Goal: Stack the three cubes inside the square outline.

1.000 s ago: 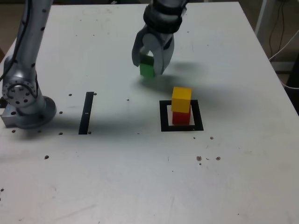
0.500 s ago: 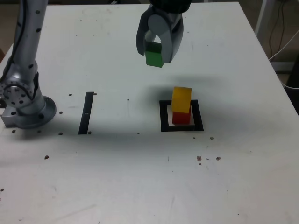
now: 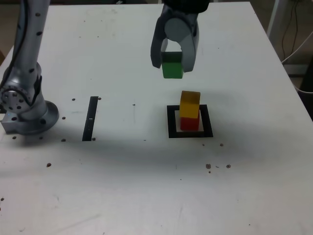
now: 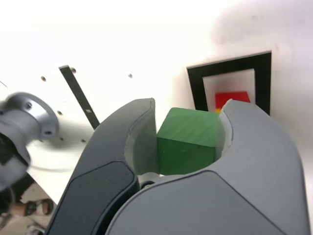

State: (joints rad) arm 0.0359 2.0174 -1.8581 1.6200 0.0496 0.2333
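Observation:
My gripper needs to let go of the green cube on top of the yellow cube [image 3: 189,92], so that it sits squarely above the red cube.
My gripper [image 3: 172,64] is shut on the green cube [image 3: 172,68], which hangs in the air above the table, a little left of and behind the stack in the exterior view. The yellow cube [image 3: 190,104] sits on the red cube [image 3: 190,123] inside the black square outline [image 3: 190,133]. The wrist view shows the green cube [image 4: 187,140] clamped between both fingers [image 4: 138,142], with the red cube [image 4: 233,98] and the square outline [image 4: 195,85] beyond; a sliver of yellow shows at the finger's edge.
A narrow black strip [image 3: 91,118] lies on the white table [image 3: 146,186] at the exterior view's left. The arm's grey base [image 3: 22,105] stands at the left edge. Small dark specks dot the table. Cables hang past the right edge.
The gripper has lifted the green cube off the table and carried it to the exterior view's right, toward the stack. The yellow and red cubes have not moved.

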